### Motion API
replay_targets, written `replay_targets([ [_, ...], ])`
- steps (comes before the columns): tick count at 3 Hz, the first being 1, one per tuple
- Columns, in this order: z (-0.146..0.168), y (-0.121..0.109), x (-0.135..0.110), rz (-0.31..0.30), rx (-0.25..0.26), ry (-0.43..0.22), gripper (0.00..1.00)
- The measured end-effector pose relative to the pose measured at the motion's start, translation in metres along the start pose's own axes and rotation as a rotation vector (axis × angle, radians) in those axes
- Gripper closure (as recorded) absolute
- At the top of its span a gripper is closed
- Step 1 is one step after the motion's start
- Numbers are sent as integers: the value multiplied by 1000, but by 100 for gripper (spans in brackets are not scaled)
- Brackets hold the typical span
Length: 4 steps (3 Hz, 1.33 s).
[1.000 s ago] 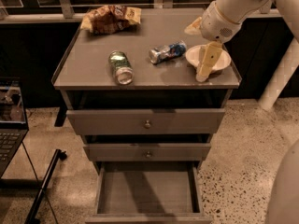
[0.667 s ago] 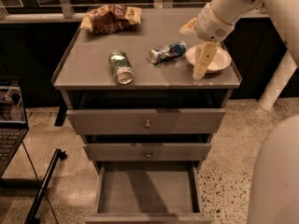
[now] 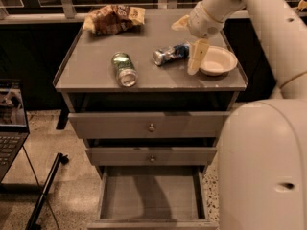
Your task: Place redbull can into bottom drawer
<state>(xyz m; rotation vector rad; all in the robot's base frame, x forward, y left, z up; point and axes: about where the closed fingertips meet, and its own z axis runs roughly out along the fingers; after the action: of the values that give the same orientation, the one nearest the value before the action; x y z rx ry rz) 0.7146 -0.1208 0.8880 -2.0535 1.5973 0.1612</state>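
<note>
The middle of the redbull can (image 3: 171, 53), between its silver top and the end beside the white bowl, is the next place my gripper needs to close around.
The redbull can (image 3: 171, 54) lies on its side on the grey cabinet top (image 3: 96, 75), its silver top pointing left, just left of a white bowl (image 3: 218, 60). My gripper (image 3: 188, 41) hovers over the can's right end with its fingers spread apart and nothing between them. One finger (image 3: 197, 57) hangs down between the can and the bowl. The bottom drawer (image 3: 151, 198) is pulled out below, and its flat grey floor is bare.
A fatter green can (image 3: 123, 69) lies on its side at the front left of the top. A crumpled chip bag (image 3: 113, 18) sits at the back left. Two upper drawers with round knobs (image 3: 151, 127) stand slightly out. A laptop (image 3: 9, 123) is at the left.
My gripper has moved left from over the bowl toward the redbull can's right end. The cans, bag and drawers have not moved.
</note>
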Motion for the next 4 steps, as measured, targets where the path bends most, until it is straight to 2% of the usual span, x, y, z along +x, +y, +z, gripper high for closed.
replay_targets([
  [1, 15, -17, -2, -36, -2, -9, 0],
  [3, 54, -33, -2, -51, -34, -32, 0],
  [4, 74, -38, -10, -59, -66, -27, 0],
])
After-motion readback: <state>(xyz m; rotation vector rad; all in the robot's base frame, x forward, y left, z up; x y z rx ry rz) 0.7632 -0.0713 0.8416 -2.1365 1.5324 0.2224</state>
